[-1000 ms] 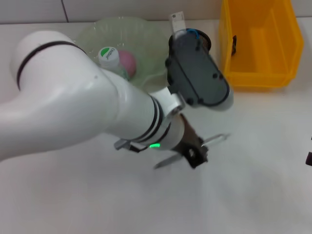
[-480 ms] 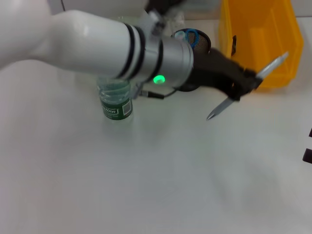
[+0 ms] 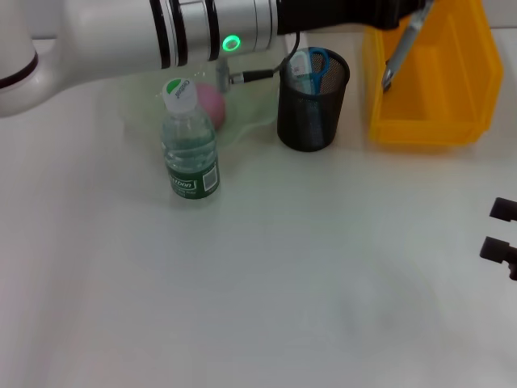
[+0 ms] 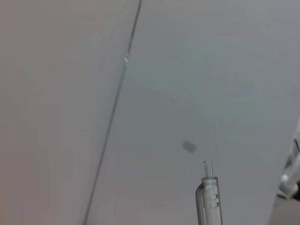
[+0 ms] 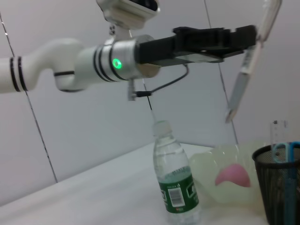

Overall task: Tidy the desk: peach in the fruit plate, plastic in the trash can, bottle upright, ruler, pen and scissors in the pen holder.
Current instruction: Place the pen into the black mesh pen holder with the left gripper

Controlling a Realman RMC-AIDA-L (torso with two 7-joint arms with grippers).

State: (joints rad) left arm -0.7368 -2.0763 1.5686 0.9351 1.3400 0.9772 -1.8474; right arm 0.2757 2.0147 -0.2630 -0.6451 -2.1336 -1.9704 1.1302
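Observation:
Next, I let go of the grey pen, now held high in the air, with my left gripper in the pen holder, between the blue-handled scissors and the pen holder's rim (image 3: 338, 77) by the yellow bin.
My left gripper (image 3: 410, 11) is shut on a grey pen (image 3: 401, 48) and holds it high, tip down, across the left side of the yellow bin (image 3: 428, 81) in the head view. The right wrist view shows the same gripper (image 5: 253, 38) and pen (image 5: 243, 70) above the holder (image 5: 281, 187). Blue-handled scissors (image 3: 317, 63) and a clear ruler (image 3: 297, 65) stand in the holder. The green-labelled bottle (image 3: 191, 145) stands upright. The pink peach (image 3: 212, 102) lies in the clear fruit plate (image 3: 254, 113). My right gripper (image 3: 501, 230) is open at the right edge.
The yellow bin stands at the back right, close beside the pen holder. The left arm (image 3: 161, 32) spans the back of the table above the plate. A white wall rises behind the table. No plastic piece is in view.
My left arm has lifted the pen off the table and swung it up and to the back right. The bottle, plate and holder have come out from behind the arm.

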